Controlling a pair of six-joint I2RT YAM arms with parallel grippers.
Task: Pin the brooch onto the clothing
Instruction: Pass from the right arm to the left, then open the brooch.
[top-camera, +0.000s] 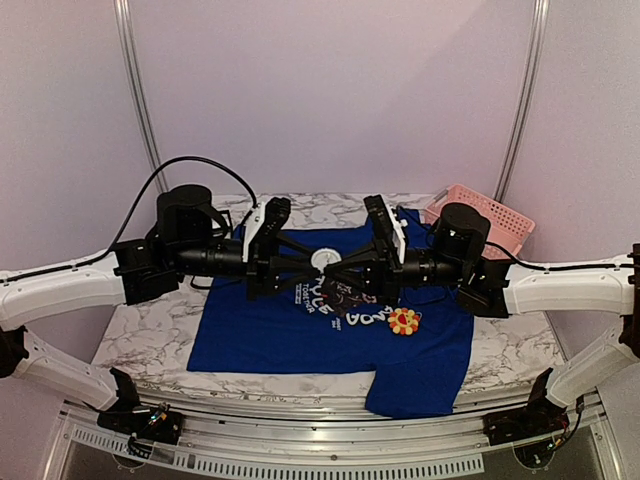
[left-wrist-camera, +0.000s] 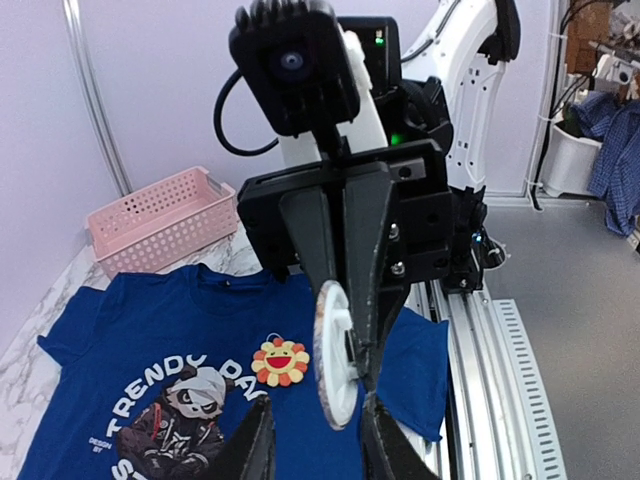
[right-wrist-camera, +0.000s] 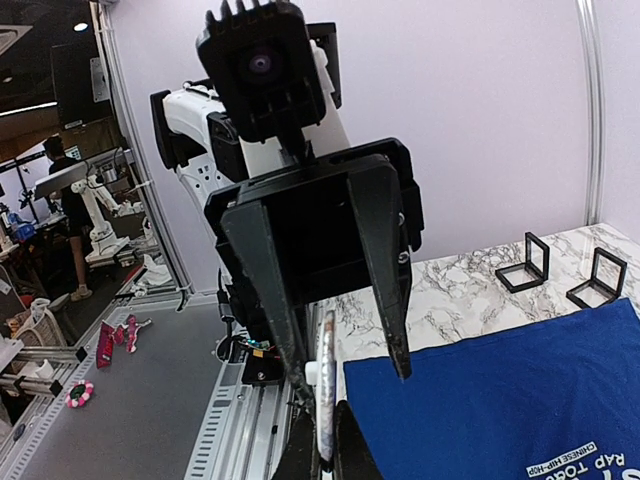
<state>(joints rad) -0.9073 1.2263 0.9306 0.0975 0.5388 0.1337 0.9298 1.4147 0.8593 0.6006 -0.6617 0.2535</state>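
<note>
The robot's right gripper pinches the white disc beside its clasp, so next the left gripper takes hold of the disc's rim (right-wrist-camera: 328, 326) before the right gripper opens the pin.
The blue panda T-shirt (top-camera: 280, 335) lies flat on the marble table. The flower-shaped brooch (top-camera: 404, 321) rests loose on its right chest, beside the lettering, also in the left wrist view (left-wrist-camera: 280, 361). Both grippers meet nose to nose above the print. My right gripper (right-wrist-camera: 322, 440) is shut on the edge of a white round disc (right-wrist-camera: 325, 380) held upright. My left gripper (left-wrist-camera: 315, 440) is open, one finger on each side of that disc (left-wrist-camera: 335, 355), with a gap on its left side. Neither gripper touches the brooch.
A pink plastic basket (top-camera: 480, 215) stands at the back right corner, next to the shirt's collar. Two small black square frames (right-wrist-camera: 525, 262) stand on the marble left of the shirt, beyond its hem. A metal rail (top-camera: 320, 455) runs along the near table edge.
</note>
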